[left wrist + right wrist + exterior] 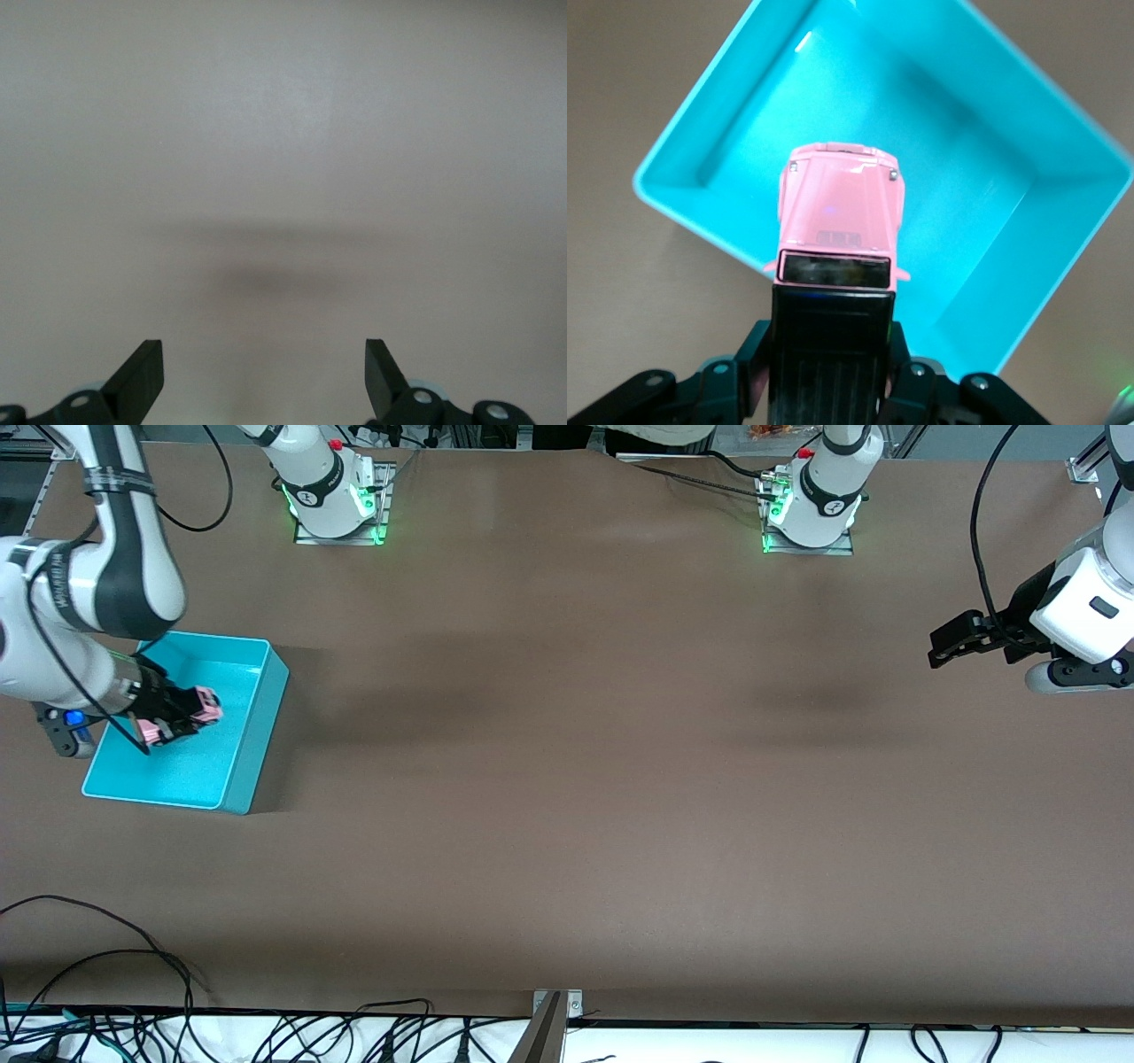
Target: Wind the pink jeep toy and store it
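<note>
The robot's right gripper will release the pink jeep toy near the middle of the turquoise bin's bottom (201, 722).
My right gripper (182, 717) is shut on the pink jeep toy (209, 707), a small light-pink car with a black roof, and hangs over the turquoise bin (257, 726). In the right wrist view the pink jeep toy (837, 212) points out from between the fingers, its pink hood above the turquoise bin (1063, 221) floor, its black roof clamped at both sides. My left gripper (952, 642) is open with nothing in it, held in the air over bare table at the left arm's end; its fingertips (142, 376) stand wide apart above plain brown surface.
The brown table (567, 779) stretches wide between the two arms. Both arm bases (337, 487) stand along its back edge. Loose black cables (133, 992) lie along the edge nearest the front camera.
</note>
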Controlling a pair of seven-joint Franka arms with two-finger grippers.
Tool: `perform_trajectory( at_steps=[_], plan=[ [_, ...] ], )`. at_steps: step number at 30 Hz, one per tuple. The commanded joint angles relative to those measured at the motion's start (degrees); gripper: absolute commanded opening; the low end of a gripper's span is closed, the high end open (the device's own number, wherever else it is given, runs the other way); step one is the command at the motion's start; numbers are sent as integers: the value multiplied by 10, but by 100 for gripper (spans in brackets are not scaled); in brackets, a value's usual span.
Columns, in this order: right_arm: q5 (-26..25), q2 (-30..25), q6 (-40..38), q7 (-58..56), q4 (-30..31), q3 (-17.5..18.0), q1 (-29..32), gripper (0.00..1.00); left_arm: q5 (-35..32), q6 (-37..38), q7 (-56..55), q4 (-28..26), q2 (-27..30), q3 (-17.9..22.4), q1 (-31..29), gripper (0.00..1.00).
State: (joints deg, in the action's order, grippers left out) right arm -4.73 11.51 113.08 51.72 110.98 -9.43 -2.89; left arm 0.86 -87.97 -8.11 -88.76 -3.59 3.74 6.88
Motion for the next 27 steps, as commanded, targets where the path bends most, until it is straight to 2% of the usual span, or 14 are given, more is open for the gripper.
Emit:
perform_trajectory(
  at_steps=[1,6,12,16,24,26,27],
  plan=[
    [-4,-25,5,-125,43,-30,-1,13,11,-7,6,-11,10,6,4,100],
    [-3,-34,36,-223,83,-54,-1,13,11,-7,6,-11,10,6,4,100],
    [2,-34,134,-318,153,-81,0,13,11,-7,6,-11,10,6,5,100],
    [2,-21,199,-349,191,-85,2,13,11,-6,6,-11,10,5,5,100],
    [2,29,246,-351,197,-85,2,13,11,-6,6,-11,10,5,5,100],
    [2,37,249,-351,197,-85,2,15,11,-6,6,-11,10,5,5,100],
    [2,40,251,-351,197,-85,2,18,11,-5,6,-11,10,5,5,100]
  ],
)
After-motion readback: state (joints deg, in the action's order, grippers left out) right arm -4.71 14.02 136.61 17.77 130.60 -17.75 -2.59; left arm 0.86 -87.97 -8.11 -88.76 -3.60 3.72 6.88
